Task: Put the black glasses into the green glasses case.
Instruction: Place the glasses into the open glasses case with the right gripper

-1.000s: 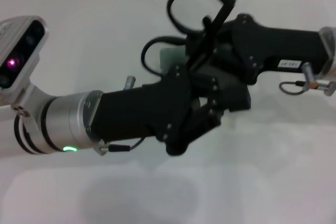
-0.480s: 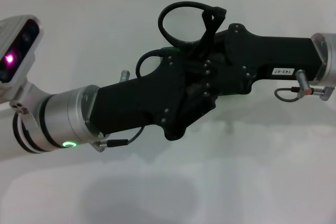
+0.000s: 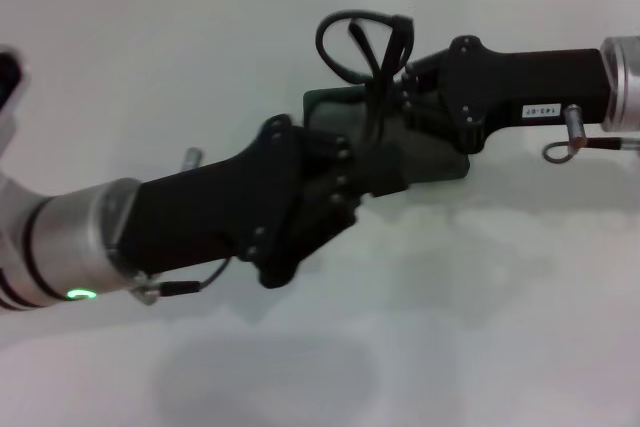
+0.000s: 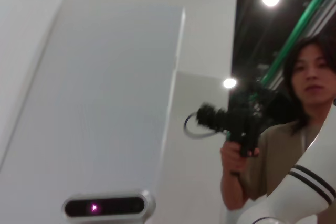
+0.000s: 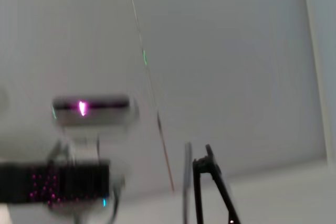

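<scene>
Next, my right gripper lets go of the black glasses inside the near half of the green glasses case [image 3: 386,155].
The black glasses [image 3: 352,39] stand upright above the green glasses case [image 3: 322,109], one round rim on top and the temple arms crossing below it. My right gripper [image 3: 392,87] reaches in from the right and is shut on the glasses' lower part, just over the case. A temple arm also shows in the right wrist view [image 5: 218,184]. My left gripper [image 3: 365,172] comes from the lower left and lies over the case, covering only its near left part. The case's lid and inside are partly hidden by both grippers.
The white table [image 3: 480,327] runs all around the case, with a tiled wall edge at the back. The left wrist view points up at the room, the robot's head and a person holding a camera [image 4: 236,124].
My left arm has drawn back toward the lower left, uncovering more of the green case. The glasses have turned and come down closer to the case with the right gripper.
</scene>
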`<state>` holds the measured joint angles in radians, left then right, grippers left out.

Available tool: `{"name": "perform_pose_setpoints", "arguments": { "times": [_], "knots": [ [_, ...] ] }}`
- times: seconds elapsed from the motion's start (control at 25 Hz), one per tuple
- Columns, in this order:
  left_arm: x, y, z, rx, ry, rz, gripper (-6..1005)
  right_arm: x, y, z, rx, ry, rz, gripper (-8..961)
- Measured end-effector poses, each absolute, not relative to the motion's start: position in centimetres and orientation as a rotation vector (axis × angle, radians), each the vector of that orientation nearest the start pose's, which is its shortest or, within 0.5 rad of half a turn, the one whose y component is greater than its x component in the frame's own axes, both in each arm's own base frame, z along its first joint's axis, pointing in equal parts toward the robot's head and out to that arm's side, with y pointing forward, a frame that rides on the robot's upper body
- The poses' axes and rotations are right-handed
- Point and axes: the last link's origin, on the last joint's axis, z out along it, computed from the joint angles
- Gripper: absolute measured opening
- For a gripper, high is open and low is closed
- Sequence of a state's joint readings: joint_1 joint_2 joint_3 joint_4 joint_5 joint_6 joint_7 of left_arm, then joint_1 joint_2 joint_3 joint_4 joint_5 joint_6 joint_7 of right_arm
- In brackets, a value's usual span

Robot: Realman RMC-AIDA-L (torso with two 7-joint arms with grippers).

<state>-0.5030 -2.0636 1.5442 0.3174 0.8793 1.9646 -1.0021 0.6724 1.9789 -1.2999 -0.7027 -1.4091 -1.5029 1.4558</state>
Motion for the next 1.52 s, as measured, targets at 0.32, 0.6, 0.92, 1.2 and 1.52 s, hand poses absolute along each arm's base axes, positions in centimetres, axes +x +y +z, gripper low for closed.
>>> {"name": "perform_pose_setpoints", "arguments": {
  "times": [0.32, 0.6, 0.92, 1.2, 1.52],
  "knots": [
    [-23.4, 24.5, 0.8, -2.552, -0.3, -1.681, 17, 10.0, 38.1, 0.1, -3.009, 0.223, 0.028, 52],
    [-24.8, 23.7, 0.9, -2.481, -0.308, -1.633, 17, 7.4, 39.7, -4.7, -2.851, 0.077, -0.512, 57],
    [-24.8, 23.7, 0.8, -2.479, -0.315, -1.63, 18, 6.5, 40.2, -7.8, -2.74, -0.096, -0.669, 62],
    [-24.5, 24.1, 0.8, -2.488, -0.3, -1.634, 17, 6.9, 40.3, -8.4, -2.7, -0.173, -0.691, 66],
    [-24.3, 24.0, 0.5, -2.484, -0.311, -1.644, 18, 7.6, 39.8, -9.5, -2.687, -0.248, -0.729, 71]
  ]
}}
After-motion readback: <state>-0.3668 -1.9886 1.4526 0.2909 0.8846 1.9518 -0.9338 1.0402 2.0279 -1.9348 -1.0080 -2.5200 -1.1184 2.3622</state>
